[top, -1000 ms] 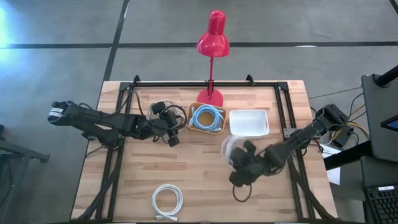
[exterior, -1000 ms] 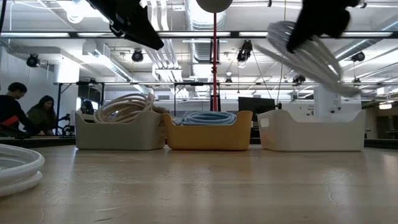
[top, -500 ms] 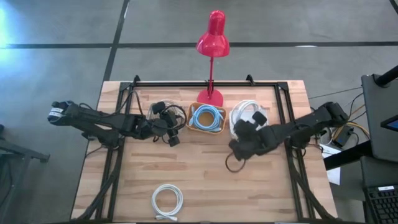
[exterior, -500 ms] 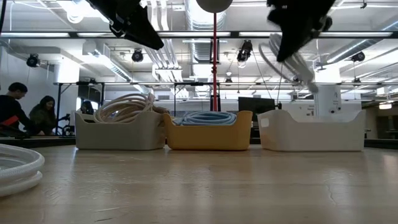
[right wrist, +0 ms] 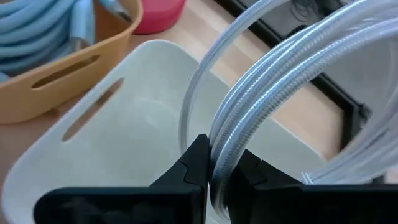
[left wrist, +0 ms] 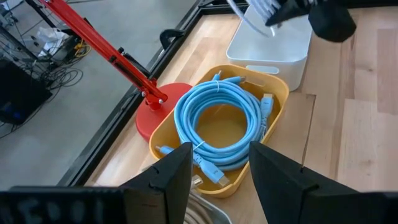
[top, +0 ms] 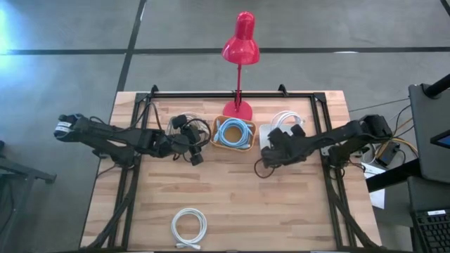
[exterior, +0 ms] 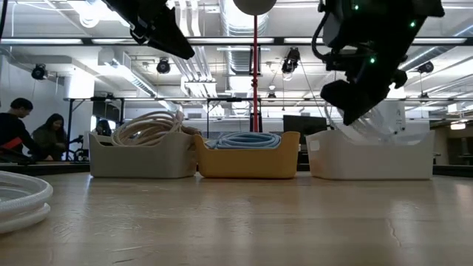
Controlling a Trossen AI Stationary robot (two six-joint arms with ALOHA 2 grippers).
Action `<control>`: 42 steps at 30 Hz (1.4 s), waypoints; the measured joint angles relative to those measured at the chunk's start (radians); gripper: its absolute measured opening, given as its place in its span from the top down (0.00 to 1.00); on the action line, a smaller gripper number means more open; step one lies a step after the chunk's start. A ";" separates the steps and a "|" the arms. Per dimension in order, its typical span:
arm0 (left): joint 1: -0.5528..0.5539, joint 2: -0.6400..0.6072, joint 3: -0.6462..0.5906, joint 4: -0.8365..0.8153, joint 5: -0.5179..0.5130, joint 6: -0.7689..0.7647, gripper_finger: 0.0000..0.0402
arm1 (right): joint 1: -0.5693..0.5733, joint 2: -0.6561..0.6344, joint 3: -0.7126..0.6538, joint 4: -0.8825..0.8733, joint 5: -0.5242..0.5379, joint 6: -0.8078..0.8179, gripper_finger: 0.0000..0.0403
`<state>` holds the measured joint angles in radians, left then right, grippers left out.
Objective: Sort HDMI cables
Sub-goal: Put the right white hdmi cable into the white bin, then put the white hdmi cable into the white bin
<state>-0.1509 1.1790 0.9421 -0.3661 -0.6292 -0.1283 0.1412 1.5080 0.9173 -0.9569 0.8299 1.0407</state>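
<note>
The robot's left gripper should next move to the white coil by the table's near edge and close on the coil's far-side strands (top: 178, 215).
My right gripper (top: 280, 135) is shut on a white HDMI coil (top: 287, 119) above the white bin (top: 299, 144). In the low view the coil (exterior: 367, 130) dips behind the bin's front wall (exterior: 369, 159). My left gripper (left wrist: 214, 177) is open and waits over the left bin (exterior: 140, 157), which holds beige coils (exterior: 148, 124). Blue coils (left wrist: 217, 127) lie in the yellow bin (top: 214, 144). Another white coil (top: 188, 226) lies flat on the table near its near edge. My right gripper pinches several strands of the white coil's loop (right wrist: 227, 146) between its two fingers (right wrist: 193, 165). The fingers lie across the strands. The coil is lifted off the table and tilted, its lower loops hanging into the white bin; whether they touch the bin I cannot tell.
A red desk lamp's base (top: 238, 109) stands on the table just beyond the yellow bin, its head (top: 241, 48) past the far edge. The three bins sit in a row at the far side. Bare wood (top: 232, 204) lies between the bins and the near coil.
My right gripper has carried the white coil from over the table's middle toward the far edge and down, until it hangs over the white bin. The coil has swung from a wide slant into a steeper hang, its lower part now behind the bin's wall.
</note>
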 joint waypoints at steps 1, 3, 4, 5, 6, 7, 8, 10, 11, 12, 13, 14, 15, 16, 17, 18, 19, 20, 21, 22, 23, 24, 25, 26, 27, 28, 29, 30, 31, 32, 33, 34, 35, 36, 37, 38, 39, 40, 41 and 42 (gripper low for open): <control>0.000 0.000 0.000 0.000 0.000 0.000 0.57 | 0.000 0.000 -0.013 0.029 0.000 -0.013 0.93; 0.000 0.000 0.000 0.000 0.000 0.000 0.57 | -0.001 0.000 -0.035 0.074 0.002 -0.030 0.93; 0.000 0.000 0.000 0.000 0.000 0.000 0.57 | -0.001 0.000 -0.047 0.095 0.002 -0.035 0.93; 0.000 0.000 0.000 0.000 0.000 0.000 0.57 | -0.001 0.000 -0.059 0.113 0.003 -0.037 0.93; 0.000 0.000 0.000 0.000 0.000 0.000 0.57 | -0.002 0.000 -0.069 0.125 0.003 -0.038 0.93; 0.000 0.000 0.000 0.000 0.000 -0.001 0.57 | -0.004 0.000 -0.079 0.135 0.003 -0.034 0.93; 0.000 0.000 0.000 0.000 0.000 -0.001 0.57 | -0.005 0.000 -0.088 0.144 0.003 -0.025 0.93; 0.000 0.000 0.000 0.000 0.000 -0.001 0.57 | -0.006 0.000 -0.106 0.161 0.004 -0.014 0.93; 0.000 0.000 0.000 0.000 0.000 -0.001 0.57 | -0.005 0.000 -0.112 0.163 0.003 -0.007 0.93; 0.000 0.000 0.000 0.000 0.000 -0.001 0.57 | -0.005 0.000 -0.117 0.166 0.003 0.000 0.93; 0.000 0.000 0.000 0.000 0.000 -0.001 0.57 | -0.005 0.000 -0.120 0.168 0.003 0.004 0.93; 0.000 0.000 0.000 0.000 0.000 -0.001 0.57 | -0.005 0.000 -0.122 0.169 0.003 0.004 0.93; 0.000 0.000 0.000 0.000 0.000 -0.001 0.57 | -0.005 0.000 -0.123 0.171 0.002 0.003 0.93; 0.000 0.000 0.000 0.000 0.000 -0.002 0.57 | -0.005 0.000 -0.123 0.178 0.002 0.001 0.93; 0.000 0.000 0.000 0.000 0.000 -0.002 0.57 | -0.005 0.000 -0.123 0.185 0.002 -0.001 0.93; 0.000 0.000 0.000 0.000 0.000 -0.002 0.57 | -0.005 0.000 -0.122 0.187 0.000 -0.007 0.92; 0.000 0.000 0.000 0.000 0.000 -0.002 0.57 | -0.005 0.000 -0.121 0.187 -0.002 -0.011 0.91; 0.000 0.000 0.000 0.000 0.000 -0.002 0.57 | -0.005 0.000 -0.120 0.188 -0.004 -0.018 0.90; 0.000 0.000 0.000 0.000 0.000 -0.003 0.57 | -0.005 0.000 -0.119 0.188 -0.006 -0.021 0.89; 0.000 0.000 0.000 0.000 0.000 -0.003 0.57 | -0.005 0.000 -0.118 0.190 -0.008 -0.025 0.87; 0.000 0.000 0.000 0.000 0.000 -0.003 0.57 | -0.005 0.001 -0.118 0.190 -0.009 -0.028 0.85; 0.000 0.000 0.000 0.000 0.000 -0.003 0.57 | -0.005 0.000 -0.118 0.190 -0.011 -0.028 0.83; 0.000 0.000 0.000 0.000 0.000 -0.003 0.57 | -0.005 0.001 -0.118 0.190 -0.011 -0.028 0.81; 0.000 0.000 0.000 0.000 0.000 -0.003 0.57 | -0.005 0.000 -0.118 0.190 -0.011 -0.027 0.79; 0.000 0.000 0.000 0.000 0.000 -0.003 0.57 | -0.005 0.000 -0.118 0.189 -0.011 -0.027 0.77; 0.000 0.000 0.000 0.000 0.000 -0.003 0.57 | -0.005 0.000 -0.118 0.190 -0.011 -0.027 0.75; 0.000 0.000 0.000 0.000 0.000 -0.003 0.57 | -0.005 0.000 -0.118 0.190 -0.011 -0.028 0.74; 0.000 0.000 0.000 0.000 0.000 -0.003 0.57 | -0.004 0.001 -0.116 0.188 -0.011 -0.028 0.72; 0.000 0.000 0.000 0.000 0.000 -0.003 0.57 | -0.004 0.001 -0.111 0.187 -0.011 -0.028 0.71; 0.000 0.000 0.000 0.000 0.000 -0.003 0.57 | -0.004 0.000 -0.103 0.188 -0.011 -0.028 0.69; 0.000 0.000 0.000 0.000 0.000 -0.003 0.57 | -0.004 0.001 -0.094 0.189 -0.011 -0.034 0.68; 0.000 0.000 0.000 0.000 0.000 -0.003 0.57 | -0.004 0.000 -0.085 0.189 -0.010 -0.048 0.67; 0.000 0.000 0.000 0.000 0.000 -0.003 0.57 | -0.004 0.001 -0.075 0.188 -0.010 -0.066 0.66; 0.000 0.000 0.000 0.000 0.000 -0.003 0.57 | -0.004 0.000 -0.063 0.188 -0.011 -0.085 0.65; 0.000 0.000 0.000 0.000 0.002 -0.003 0.57 | -0.004 0.001 -0.049 0.189 -0.011 -0.104 0.64; 0.000 0.000 0.000 0.000 0.007 -0.003 0.57 | -0.004 0.000 -0.035 0.189 -0.010 -0.120 0.63; 0.000 0.000 0.000 0.000 0.013 -0.003 0.57 | -0.004 0.000 -0.020 0.190 -0.010 -0.135 0.63; 0.000 0.000 0.000 0.000 0.021 -0.003 0.57 | -0.004 0.000 -0.005 0.190 -0.010 -0.152 0.62; 0.000 0.000 0.000 0.000 0.031 -0.004 0.57 | -0.004 0.000 0.011 0.190 -0.010 -0.167 0.62; 0.000 0.000 0.000 0.000 0.048 -0.007 0.57 | -0.004 0.000 0.027 0.192 -0.010 -0.183 0.61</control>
<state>-0.1513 1.1793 0.9421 -0.3660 -0.5814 -0.1348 0.1375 1.5082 0.9445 -0.7649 0.8202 0.8580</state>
